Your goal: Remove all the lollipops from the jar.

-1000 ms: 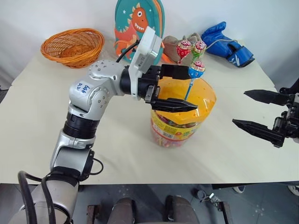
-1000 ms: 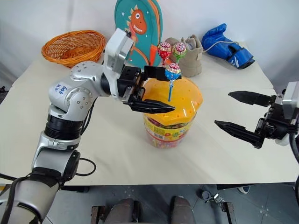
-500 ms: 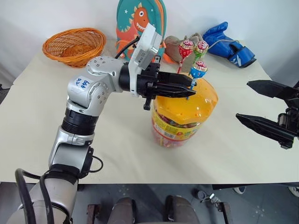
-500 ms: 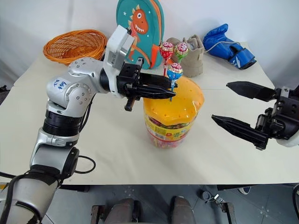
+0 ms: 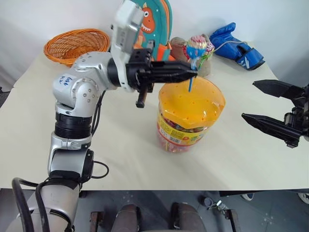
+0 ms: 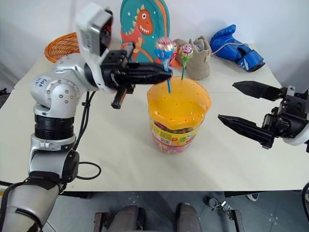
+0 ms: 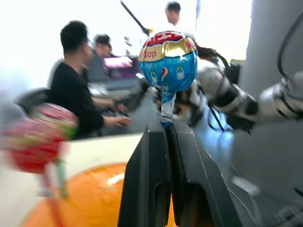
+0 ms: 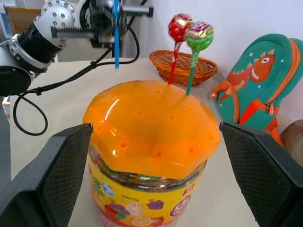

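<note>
I should use my left gripper to set the blue lollipop free on the bare table [image 5: 116, 125], in the space between my silver arm and the jar.
The jar [image 5: 190, 108] stands mid-table, clear, with a domed orange lid full of small holes. My left gripper [image 5: 192, 72] is shut on the thin stick of the blue lollipop [image 5: 195, 50], holding it upright above the lid; the stick's lower end hangs free of the lid [image 8: 151, 118]. In the left wrist view the blue lollipop [image 7: 168, 61] rises from between my closed fingers [image 7: 151, 179]. The red lollipop [image 8: 180, 22] and the pink-and-green lollipop [image 8: 199, 30] stand in holes at the lid's far side. My right gripper [image 6: 227, 101] is open to the right of the jar, level with it, apart from it.
An orange wicker basket [image 5: 75, 46] sits at the back left of the table. A dinosaur backpack [image 5: 154, 19], a beige boot [image 6: 200, 58] and blue boxing gloves [image 5: 236, 41] line the back. People sit at desks [image 7: 75, 94] in the room beyond.
My left gripper shut on the blue lollipop's stick, then rose and drew back to the left, pulling the lollipop out of the lid. The right gripper stayed open and about in place.
</note>
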Action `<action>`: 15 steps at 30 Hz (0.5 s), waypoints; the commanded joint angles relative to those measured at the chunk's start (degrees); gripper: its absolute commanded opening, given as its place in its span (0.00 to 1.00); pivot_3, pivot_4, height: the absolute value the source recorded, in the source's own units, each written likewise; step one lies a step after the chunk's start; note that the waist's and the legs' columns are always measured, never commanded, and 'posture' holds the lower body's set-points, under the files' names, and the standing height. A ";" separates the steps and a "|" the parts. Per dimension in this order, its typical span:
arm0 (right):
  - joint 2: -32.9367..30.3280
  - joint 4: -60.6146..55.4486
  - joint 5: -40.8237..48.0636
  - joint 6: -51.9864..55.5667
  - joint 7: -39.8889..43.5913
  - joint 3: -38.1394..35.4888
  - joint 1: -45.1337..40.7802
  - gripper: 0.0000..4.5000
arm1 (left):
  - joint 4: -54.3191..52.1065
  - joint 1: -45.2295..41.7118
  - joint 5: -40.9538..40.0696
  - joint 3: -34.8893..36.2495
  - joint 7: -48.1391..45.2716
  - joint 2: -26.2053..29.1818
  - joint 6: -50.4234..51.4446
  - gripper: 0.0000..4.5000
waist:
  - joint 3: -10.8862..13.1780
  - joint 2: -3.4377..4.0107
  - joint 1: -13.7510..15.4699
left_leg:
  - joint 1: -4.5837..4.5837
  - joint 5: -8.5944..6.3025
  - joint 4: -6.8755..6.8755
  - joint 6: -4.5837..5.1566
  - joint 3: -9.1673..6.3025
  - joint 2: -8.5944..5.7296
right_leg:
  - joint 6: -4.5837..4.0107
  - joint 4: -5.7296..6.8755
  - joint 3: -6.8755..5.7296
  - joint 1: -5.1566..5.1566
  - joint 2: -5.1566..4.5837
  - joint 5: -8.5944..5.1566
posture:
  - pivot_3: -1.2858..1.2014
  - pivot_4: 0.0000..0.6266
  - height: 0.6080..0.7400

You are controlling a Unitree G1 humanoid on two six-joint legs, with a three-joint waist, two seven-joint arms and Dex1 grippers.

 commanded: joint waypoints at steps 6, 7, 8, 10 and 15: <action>-1.64 0.48 -0.22 -0.48 2.48 -0.86 -0.08 1.00 | 1.18 3.12 7.75 2.20 3.65 14.83 -1.60 0.00 | -0.01 0.05 -0.15 | 0.01 0.00 -0.04 0.00 0.01 0.00 | 0.00 0.00 0.00 -0.01 0.02 0.00 | 0.52 0.24 1.00; -1.81 0.75 -0.31 -0.39 3.06 -0.61 -0.05 1.00 | 1.70 6.18 9.55 1.87 3.89 17.40 -1.57 0.00 | -0.03 0.08 -0.16 | 0.03 0.00 -0.04 0.00 0.03 0.00 | 0.00 -0.01 0.00 0.00 0.01 0.00 | 0.52 0.24 1.00; -1.93 0.93 -0.39 -0.31 3.49 -0.43 -0.03 1.00 | 2.00 8.32 10.75 1.63 4.06 19.18 -1.50 0.00 | -0.04 0.11 -0.23 | 0.06 0.00 -0.05 0.00 0.05 0.00 | 0.00 0.00 0.02 0.00 0.01 0.00 | 0.52 0.24 1.00; -2.46 1.21 -1.36 -0.19 5.23 0.59 0.76 1.00 | 2.63 13.65 10.50 2.68 5.84 20.50 1.51 0.00 | -0.02 0.12 -0.21 | 0.08 0.00 -0.10 0.00 0.08 0.01 | 0.00 0.00 0.03 -0.02 0.02 0.00 | 0.52 0.24 1.00; -2.30 -1.30 -2.25 -0.27 9.34 1.78 4.77 1.00 | 5.21 21.07 11.95 1.98 6.77 19.33 0.29 0.00 | 0.14 -0.17 0.67 | -0.19 -0.05 0.12 0.07 -0.13 0.00 | 0.02 -0.04 -0.18 -0.01 -0.04 0.01 | 0.52 0.24 1.00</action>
